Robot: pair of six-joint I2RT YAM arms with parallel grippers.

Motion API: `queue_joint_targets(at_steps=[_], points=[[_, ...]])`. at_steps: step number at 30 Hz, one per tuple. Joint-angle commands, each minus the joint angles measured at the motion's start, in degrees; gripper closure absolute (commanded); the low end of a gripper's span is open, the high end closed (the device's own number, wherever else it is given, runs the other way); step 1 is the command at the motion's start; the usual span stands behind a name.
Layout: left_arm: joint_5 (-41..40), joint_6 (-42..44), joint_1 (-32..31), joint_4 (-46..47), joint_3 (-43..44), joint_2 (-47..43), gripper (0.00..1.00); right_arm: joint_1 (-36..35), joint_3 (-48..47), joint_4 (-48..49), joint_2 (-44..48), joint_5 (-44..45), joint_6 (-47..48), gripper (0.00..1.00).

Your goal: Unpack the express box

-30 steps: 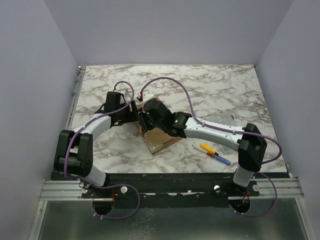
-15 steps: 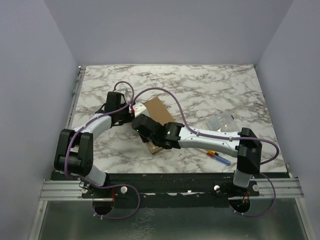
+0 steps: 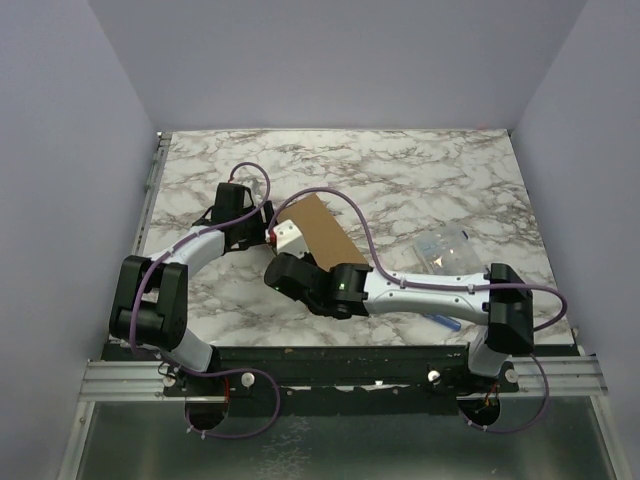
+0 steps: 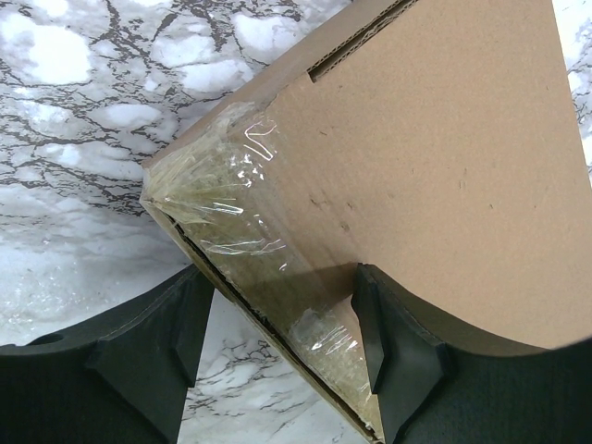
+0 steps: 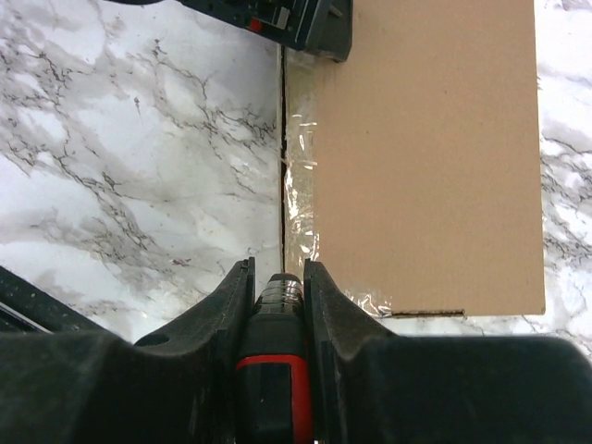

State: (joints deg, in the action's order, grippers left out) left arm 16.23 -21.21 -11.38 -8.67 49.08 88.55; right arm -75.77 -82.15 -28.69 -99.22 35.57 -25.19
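Observation:
My right gripper is holding the cutter, its tip now at the box's taped seam. It will let go of it on the marble (image 3: 400, 236) between the express box and the clear plastic case.
The express box (image 3: 318, 232), flat brown cardboard with clear tape on its edges, lies closed on the marble table. In the left wrist view the box's taped corner (image 4: 425, 148) lies between the fingers of my open left gripper (image 4: 277, 356); the right finger rests against the box top, the left finger stands apart over bare marble. My right gripper (image 5: 277, 277) is shut on a black and red cutter (image 5: 275, 370), its tip at the taped seam of the box (image 5: 425, 157). In the top view the right gripper (image 3: 282, 272) is at the box's near-left edge and the left gripper (image 3: 268, 232) at its left corner.
A clear plastic compartment case (image 3: 443, 247) lies to the right of the box. A blue screwdriver (image 3: 445, 322) shows partly under the right forearm near the front edge. Grey walls enclose the table on three sides.
The right arm has drawn back toward the near left with the cutter, uncovering the box top. The clear case is now in plain view. The left gripper stays at the box corner.

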Motion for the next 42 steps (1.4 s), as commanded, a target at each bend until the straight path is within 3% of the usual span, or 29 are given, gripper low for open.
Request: queue_joint_targets(at_steps=[1, 14, 21, 30, 32, 37, 42], points=[[-6.4, 1.8, -0.6, -3.2, -0.7, 2.9, 0.33, -2.7, 3.0, -3.7, 2.9, 2.1, -4.1, 1.0], [-8.1, 2.5, -1.3, -4.1, -0.1, 3.7, 0.33, -5.8, 18.2, 11.7, 10.9, 4.4, -1.9, 1.0], [-8.5, 2.8, -1.5, -4.2, -0.1, 3.9, 0.33, -7.6, 29.5, 27.0, 14.8, 5.8, 3.1, 1.0], [-8.7, 3.1, -1.8, -4.3, 0.0, 3.6, 0.32, -9.5, 33.2, 36.0, 16.6, 11.1, 6.5, 1.0], [-8.6, 3.4, -2.0, -4.4, 0.1, 3.1, 0.3, -9.5, 32.3, 37.3, 16.6, 11.8, 8.1, 1.0], [-7.0, 4.9, -2.2, -4.7, 0.4, -1.5, 0.25, -9.3, 15.7, 21.8, 12.0, 17.6, 6.1, 1.0], [-4.7, 6.4, -2.0, -5.4, 1.4, -7.6, 0.22, -8.3, 8.9, 16.4, 11.2, 19.2, 6.3, 1.0]])
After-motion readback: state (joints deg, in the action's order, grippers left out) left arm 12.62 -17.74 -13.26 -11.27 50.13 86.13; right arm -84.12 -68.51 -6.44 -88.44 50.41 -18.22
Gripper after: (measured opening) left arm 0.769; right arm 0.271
